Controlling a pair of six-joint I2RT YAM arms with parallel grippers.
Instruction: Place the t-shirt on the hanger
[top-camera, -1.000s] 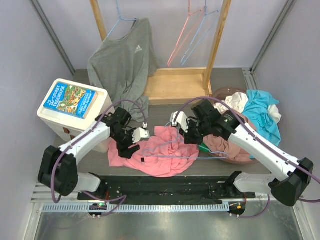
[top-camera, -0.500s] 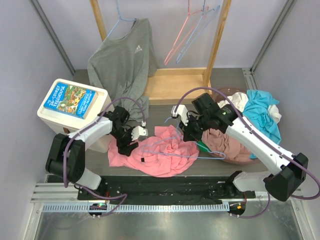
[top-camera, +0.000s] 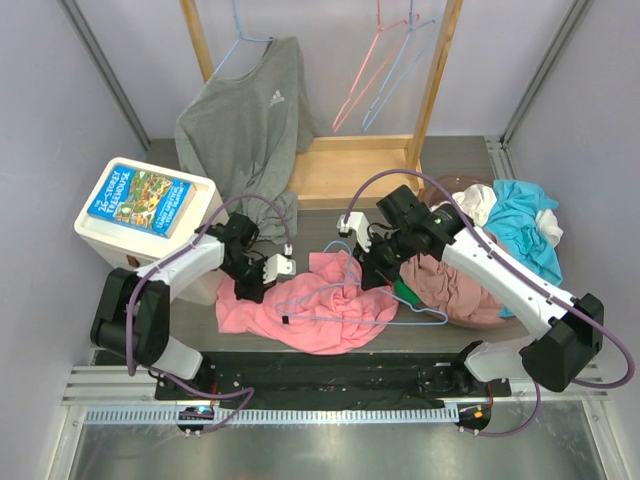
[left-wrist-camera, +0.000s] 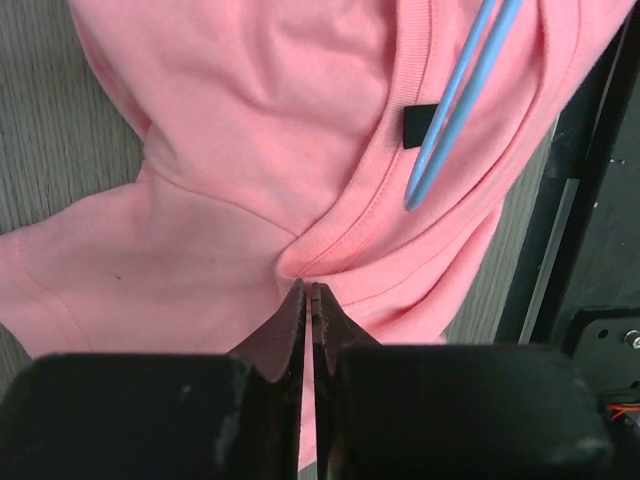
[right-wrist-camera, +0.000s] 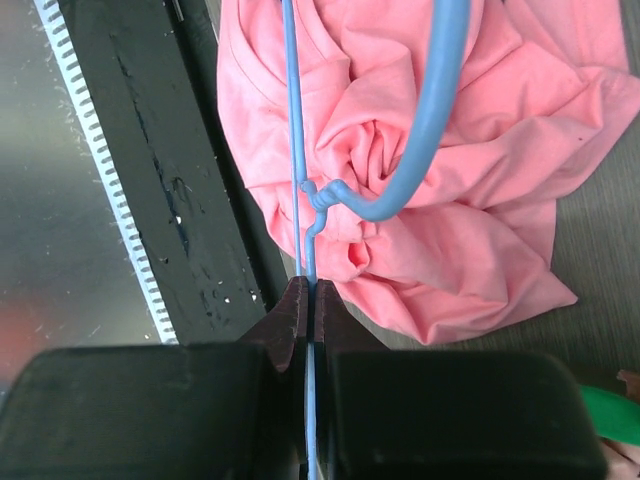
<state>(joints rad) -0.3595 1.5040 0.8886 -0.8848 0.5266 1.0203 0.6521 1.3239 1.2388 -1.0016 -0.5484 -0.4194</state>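
Next, I pinch the neckline's edge there (left-wrist-camera: 292, 267) with my left gripper and raise it for the hanger's tip to enter, as that tip lies short of the neckline's flat corner.
The salmon-pink t-shirt (top-camera: 320, 315) lies crumpled on the table between my arms. The light-blue hanger (top-camera: 430, 318) lies across it, its hook end lifted toward the right arm. My left gripper (top-camera: 262, 285) is at the shirt's left side. In the left wrist view this gripper (left-wrist-camera: 308, 290) is shut, pinching a puckered fold of the t-shirt (left-wrist-camera: 250, 120), with one hanger (left-wrist-camera: 460, 100) arm crossing beyond. My right gripper (top-camera: 365, 272) is shut on the hanger wire just below the hook's twist. The right wrist view shows that grip (right-wrist-camera: 312, 290), the hanger's hook (right-wrist-camera: 437, 100) and the t-shirt (right-wrist-camera: 470, 230) beneath.
A grey long-sleeved top (top-camera: 245, 120) hangs on the wooden rack (top-camera: 350, 170) at the back, with spare pink and blue hangers (top-camera: 385, 70). A white box with a book (top-camera: 145, 215) stands left. A bowl of piled clothes (top-camera: 500, 240) sits right. A black mat (top-camera: 330, 370) lines the near edge.
My left gripper was open over the shirt's left side and has closed on a fold of it. The right arm has drawn the hanger's hook end slightly left and back.
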